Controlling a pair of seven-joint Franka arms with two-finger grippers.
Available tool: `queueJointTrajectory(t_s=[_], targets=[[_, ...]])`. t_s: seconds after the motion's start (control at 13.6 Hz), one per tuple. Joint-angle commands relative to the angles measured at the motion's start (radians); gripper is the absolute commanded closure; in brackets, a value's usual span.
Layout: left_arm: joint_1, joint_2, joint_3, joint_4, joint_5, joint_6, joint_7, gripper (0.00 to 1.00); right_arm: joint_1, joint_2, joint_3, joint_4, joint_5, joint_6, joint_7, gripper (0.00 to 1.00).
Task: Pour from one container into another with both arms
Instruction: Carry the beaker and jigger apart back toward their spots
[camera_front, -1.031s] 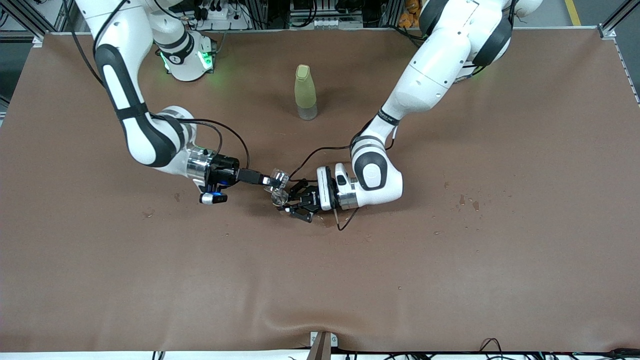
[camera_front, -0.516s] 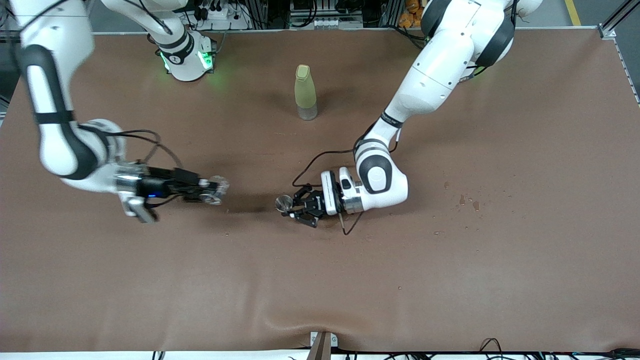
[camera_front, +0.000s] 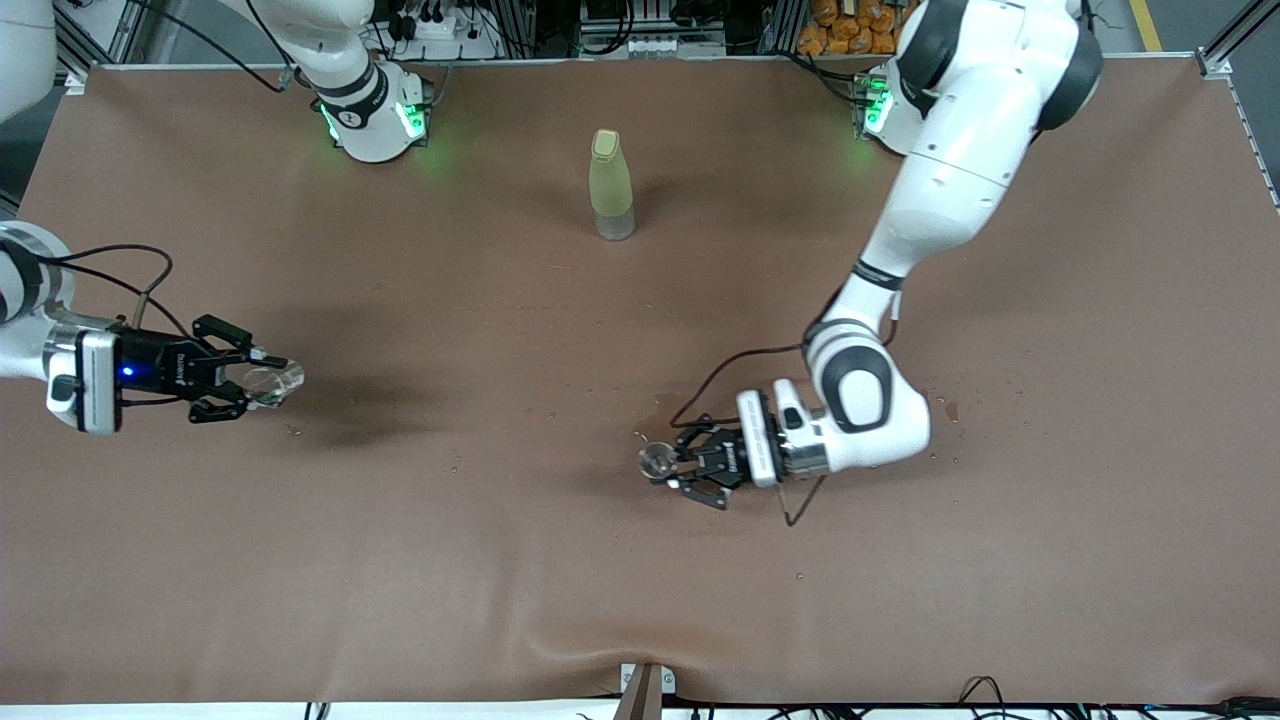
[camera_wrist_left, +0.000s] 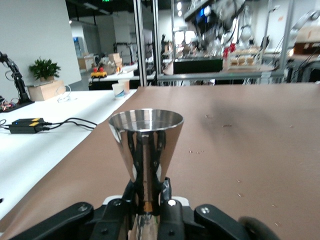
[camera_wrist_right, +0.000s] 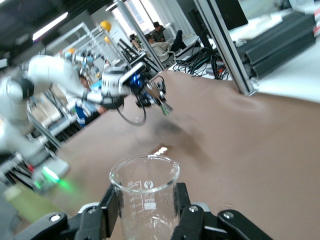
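Next, my left gripper sets the metal jigger down on the brown table cover (camera_front: 957, 420) next to the small wet spots. The jigger is held over the table's middle now.
My right gripper (camera_front: 250, 381) is shut on the tiny clear stemless cup (camera_front: 275, 381), held above the table at the right arm's end. In the right wrist view the cup (camera_wrist_right: 145, 185) shows printed measuring marks between the fingers (camera_wrist_right: 111, 207). My left gripper (camera_front: 672, 466) is shut on the metal jigger, held over the middle of the table. In the left wrist view the jigger's upper cone stands upright, with its narrow waist pinched by the left gripper (camera_wrist_left: 146, 200). The cup and the jigger are far apart.
A tall yellow-green bottle (camera_front: 611, 185) stands farther from the front camera, between the two arm bases. Small wet spots (camera_front: 940, 405) mark the brown table cover (camera_front: 1100, 560) beside the left arm's elbow. The cover bulges at its front edge (camera_front: 640, 640).
The grippers met over the middle with the cup tipped at the jigger. The right gripper then carried the cup to its end; the left moved the jigger toward the left arm's end and lower in the front view.
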Motion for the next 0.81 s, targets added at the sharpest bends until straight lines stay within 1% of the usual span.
queueJointTrajectory(t_s=[0.0, 0.07, 0.15, 0.29, 0.44, 0.59, 0.74], targets=[[0.089, -0.034, -0.012, -0.053, 0.094, -0.12, -0.003, 1.0, -0.069, 0.135, 0.021, 0.088, -0.044, -0.035, -0.278, 1.0], [0.122, -0.039, -0.012, -0.055, 0.131, -0.17, -0.007, 1.0, -0.095, 0.184, 0.021, 0.105, -0.053, -0.078, -0.302, 1.0], [0.156, -0.042, -0.01, -0.055, 0.166, -0.225, -0.01, 1.0, -0.115, 0.235, 0.021, 0.144, -0.071, -0.125, -0.327, 1.0], [0.239, -0.043, -0.012, -0.056, 0.249, -0.327, -0.014, 1.0, -0.144, 0.309, 0.021, 0.24, -0.12, -0.141, -0.453, 1.0], [0.313, -0.042, -0.012, -0.056, 0.327, -0.419, -0.012, 1.0, -0.181, 0.365, 0.022, 0.284, -0.154, -0.156, -0.55, 1.0], [0.388, -0.036, -0.012, -0.056, 0.421, -0.5, 0.002, 1.0, -0.218, 0.428, 0.022, 0.32, -0.162, -0.159, -0.632, 1.0], [0.461, -0.036, -0.012, -0.055, 0.491, -0.552, 0.002, 1.0, -0.247, 0.491, 0.022, 0.367, -0.195, -0.161, -0.644, 1.0]])
